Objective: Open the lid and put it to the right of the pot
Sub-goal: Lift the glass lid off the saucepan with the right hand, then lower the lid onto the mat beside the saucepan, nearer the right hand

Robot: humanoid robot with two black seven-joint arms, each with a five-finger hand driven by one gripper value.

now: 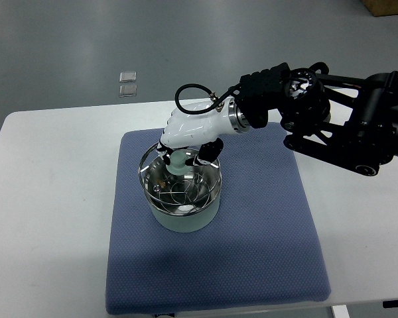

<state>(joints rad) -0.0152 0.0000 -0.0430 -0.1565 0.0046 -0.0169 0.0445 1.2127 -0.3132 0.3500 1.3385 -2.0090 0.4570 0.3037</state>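
Observation:
Next, I set the glass lid down with my right gripper and let go of it on the bare back half of the blue mat (pixel 253 173), next to the pot.
A pale green pot (pixel 184 220) stands on a blue mat (pixel 252 225) left of the mat's middle. Its glass lid (pixel 186 189) has a metal rim and a pale knob (pixel 178 164). The lid covers the pot's top; I cannot tell whether it still rests on the rim or is slightly raised. My right hand (pixel 183 156) is white, on a black arm that enters from the right edge. It reaches down over the pot from the back right, and its fingers (pixel 205 154) are curled around the knob. No left arm shows.
The mat lies on a white table (pixel 46 199). To the pot's right the mat is bare. My black forearm (pixel 331 119) hangs over the table's back right. Grey floor lies beyond, with two small clear squares (pixel 127 83) and a cardboard box corner (pixel 388 6).

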